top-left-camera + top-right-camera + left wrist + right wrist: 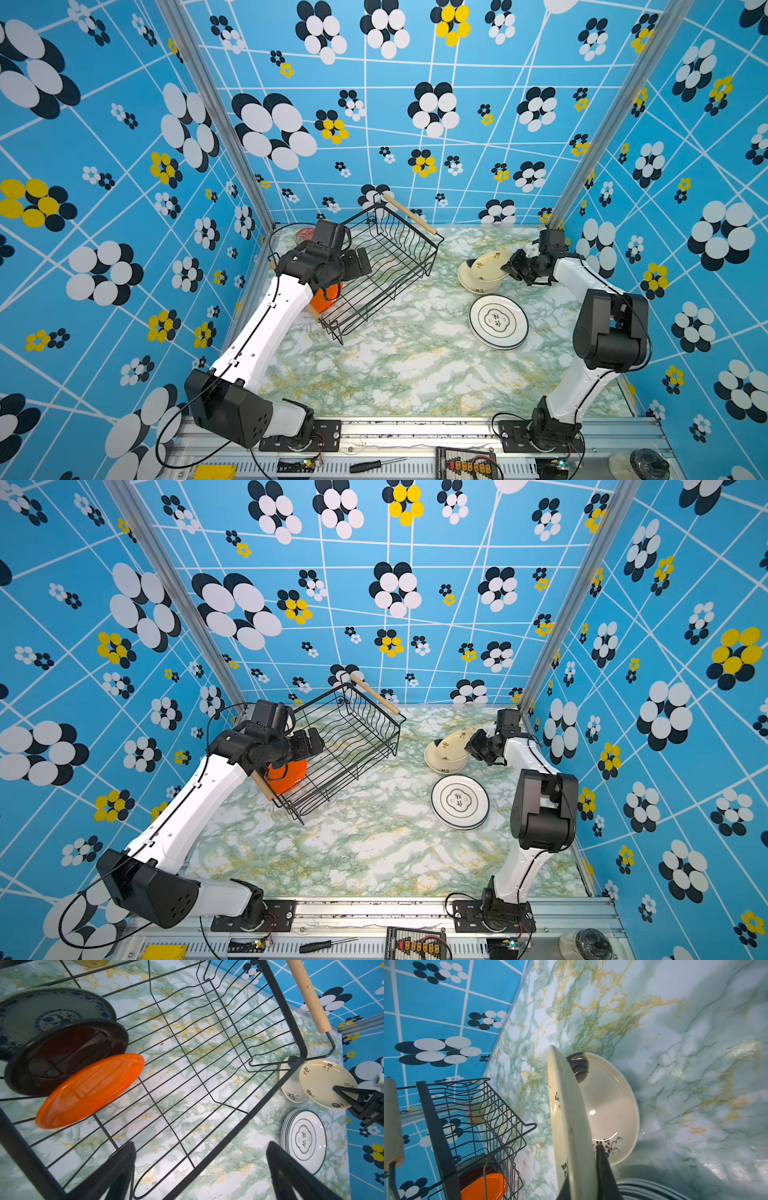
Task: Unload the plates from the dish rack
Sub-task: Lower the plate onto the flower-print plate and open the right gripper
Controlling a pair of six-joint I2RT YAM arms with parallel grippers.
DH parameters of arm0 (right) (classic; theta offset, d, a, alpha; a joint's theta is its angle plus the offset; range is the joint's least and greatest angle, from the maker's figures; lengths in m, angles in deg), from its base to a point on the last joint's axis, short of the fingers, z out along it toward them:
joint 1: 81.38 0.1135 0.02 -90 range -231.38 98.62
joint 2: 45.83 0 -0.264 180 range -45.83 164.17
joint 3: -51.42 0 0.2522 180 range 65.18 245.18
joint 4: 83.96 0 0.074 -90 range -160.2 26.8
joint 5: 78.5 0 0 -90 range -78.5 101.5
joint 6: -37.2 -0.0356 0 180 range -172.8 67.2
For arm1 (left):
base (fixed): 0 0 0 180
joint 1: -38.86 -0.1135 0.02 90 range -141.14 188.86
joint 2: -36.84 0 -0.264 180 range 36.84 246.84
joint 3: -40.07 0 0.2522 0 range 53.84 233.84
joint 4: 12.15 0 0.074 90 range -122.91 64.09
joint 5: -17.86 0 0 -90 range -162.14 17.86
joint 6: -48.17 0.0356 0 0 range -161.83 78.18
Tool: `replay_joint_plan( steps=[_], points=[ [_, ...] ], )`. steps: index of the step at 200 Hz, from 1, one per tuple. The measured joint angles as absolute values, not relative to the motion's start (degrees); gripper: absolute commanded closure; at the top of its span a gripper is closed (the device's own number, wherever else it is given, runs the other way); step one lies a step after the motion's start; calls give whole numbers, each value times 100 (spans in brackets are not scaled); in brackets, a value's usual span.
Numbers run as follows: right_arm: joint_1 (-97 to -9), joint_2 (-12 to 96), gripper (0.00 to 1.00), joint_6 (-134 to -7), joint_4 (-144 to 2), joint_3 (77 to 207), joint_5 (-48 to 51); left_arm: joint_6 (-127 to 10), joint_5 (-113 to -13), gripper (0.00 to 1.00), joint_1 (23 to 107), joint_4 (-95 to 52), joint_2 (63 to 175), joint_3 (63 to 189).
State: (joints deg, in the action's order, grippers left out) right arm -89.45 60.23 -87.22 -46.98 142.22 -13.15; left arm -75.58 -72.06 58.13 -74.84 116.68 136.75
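I need to set the tilted cream plate down with my right gripper on the lower cream plate [481,276] [600,1108] behind the white plates.
The black wire dish rack [437,243] [239,1127] [438,1136] sits tilted at the back left of the marble table. An orange plate [89,1088], a dark plate [66,1055] and a blue-patterned plate [52,1012] stand in its near-left end. My left gripper [361,262] [200,1147] hangs open over the rack floor, holding nothing. At the back right, my right gripper [515,266] [583,1159] is shut on the rim of a tilted cream plate [490,264] [569,1126]. That plate hangs just above another cream plate [478,284] [612,1109]. A stack of white plates [498,322] [305,1138] lies nearer.
A small red-lidded tin [305,235] stands behind the left arm, at the back left corner. A dark patch marks the rim of the lower cream plate. Blue patterned walls close the table on three sides. A screwdriver [374,465] lies on the front rail.
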Motion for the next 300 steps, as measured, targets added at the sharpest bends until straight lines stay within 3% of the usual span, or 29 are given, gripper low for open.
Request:
replay_joint_plan(
  steps=[51, 110, 142, 184, 219, 300],
  points=[
    [-8945, 6414, 98, -8637, -4652, 14379, -1297, -7346, -7833, 1, 6055, -7838, 11818, 13835],
    [-8945, 6624, 94, -8593, -4639, 14421, -1302, -7010, -7838, 1, 6060, -7576, 11748, 13723],
    [-8939, 6707, 85, -8549, -4656, 14477, -1389, -6721, -7814, 1, 6060, -7316, 11543, 13498],
    [-8915, 6841, 65, -8427, -4468, 14530, -1284, -6485, -7800, 1, 6047, -7123, 11018, 13262],
    [-8849, 6957, 56, -8324, -4276, 14609, -1221, -6450, -7833, 1, 6020, -7086, 10992, 13262],
    [-8576, 7280, 47, -8007, -3618, 15214, -725, -6533, -8196, 1, 5937, -7578, 11442, 13470]
  ],
)
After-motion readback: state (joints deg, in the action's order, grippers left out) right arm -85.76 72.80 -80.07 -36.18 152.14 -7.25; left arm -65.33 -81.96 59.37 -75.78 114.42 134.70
